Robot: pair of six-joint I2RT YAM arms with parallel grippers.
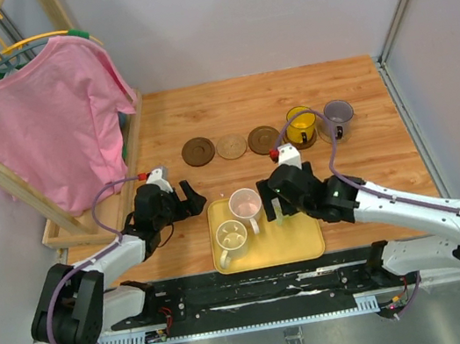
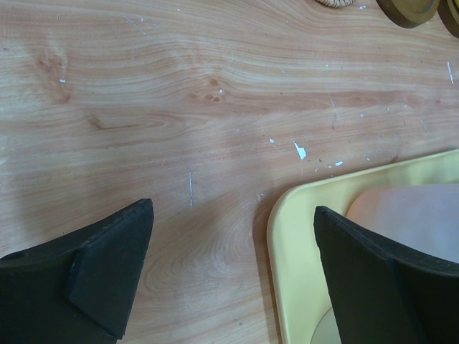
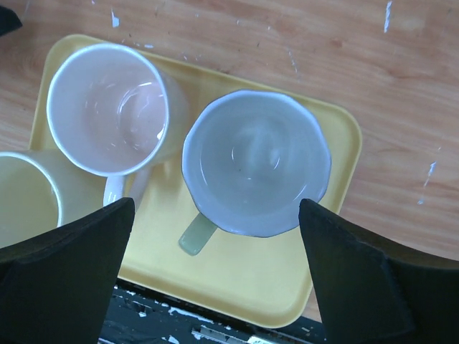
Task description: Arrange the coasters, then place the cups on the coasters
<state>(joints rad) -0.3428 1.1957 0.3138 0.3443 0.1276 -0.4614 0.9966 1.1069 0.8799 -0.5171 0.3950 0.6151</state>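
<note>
My right gripper will close next on the white-green cup's handle point(image 1: 279, 218) point(image 3: 196, 235), there on the yellow tray beside the pink cup.
Three bare coasters lie in a row on the wooden table: dark brown point(image 1: 198, 151), tan point(image 1: 231, 146), brown point(image 1: 263, 139). To their right stand the translucent yellow cup point(image 1: 300, 126) and the grey-purple cup point(image 1: 338, 117). On the yellow tray point(image 1: 305, 243) stand the pink cup point(image 1: 245, 205) and the cream cup point(image 1: 231, 239). The white-green cup point(image 3: 256, 172) stands upright on the tray point(image 3: 272, 279), beside the pink cup point(image 3: 107, 107). My right gripper point(image 3: 216, 208) hangs open over it, jaws wide and touching nothing. My left gripper point(image 2: 233, 211) is open over the table by the tray's left edge point(image 2: 301, 236).
A wooden rack with a pink shirt point(image 1: 52, 123) fills the back left, its base along the table's left side. Grey walls close the back and right. Three coaster edges point(image 2: 407, 8) show at the top of the left wrist view.
</note>
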